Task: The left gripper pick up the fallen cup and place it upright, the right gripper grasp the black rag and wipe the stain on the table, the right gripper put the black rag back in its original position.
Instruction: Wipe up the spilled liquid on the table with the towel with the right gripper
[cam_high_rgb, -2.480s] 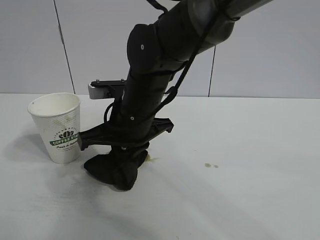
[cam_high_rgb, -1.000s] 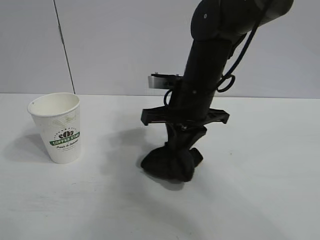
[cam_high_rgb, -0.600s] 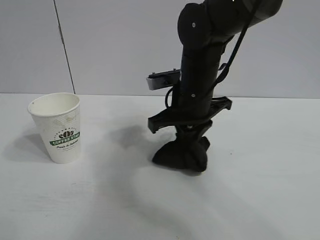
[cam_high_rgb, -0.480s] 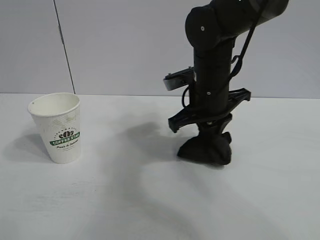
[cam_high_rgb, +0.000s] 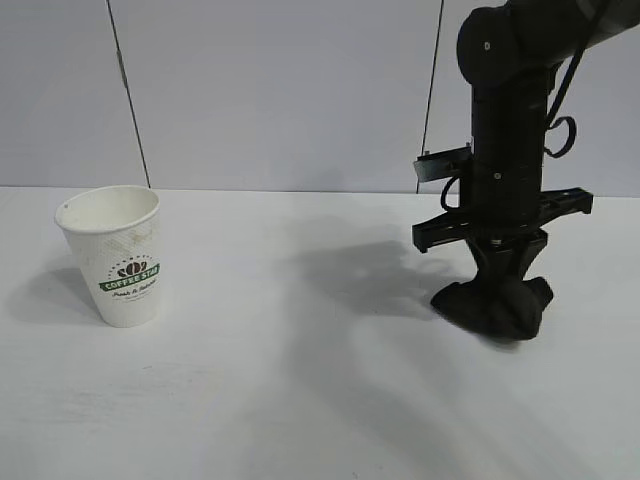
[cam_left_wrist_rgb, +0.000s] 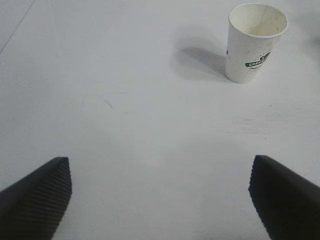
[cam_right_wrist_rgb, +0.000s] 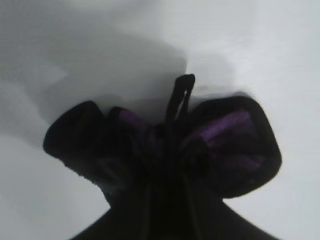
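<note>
My right gripper is to release the black rag on the shaded tabletop (cam_high_rgb: 380, 315), a bit nearer to the white paper cup.
The white paper cup (cam_high_rgb: 115, 255) with its green logo stands upright at the left of the white table (cam_high_rgb: 300, 400); the left wrist view shows the cup (cam_left_wrist_rgb: 256, 42) far ahead of my left gripper (cam_left_wrist_rgb: 160, 187), which is open and empty above bare table. My right gripper (cam_high_rgb: 497, 285) points straight down at the right side and is shut on the black rag (cam_high_rgb: 495, 308), whose bunched cloth rests on the tabletop. In the right wrist view the black rag (cam_right_wrist_rgb: 225, 145) bulges out on both sides of the fingers. No stain shows on the table.
A grey panelled wall (cam_high_rgb: 280, 90) runs behind the table's far edge. A broad stretch of white tabletop lies between the cup and the rag.
The right arm has dragged the black rag across the table from beside the cup to the right side. The brown spots seen earlier no longer show. Cup unmoved.
</note>
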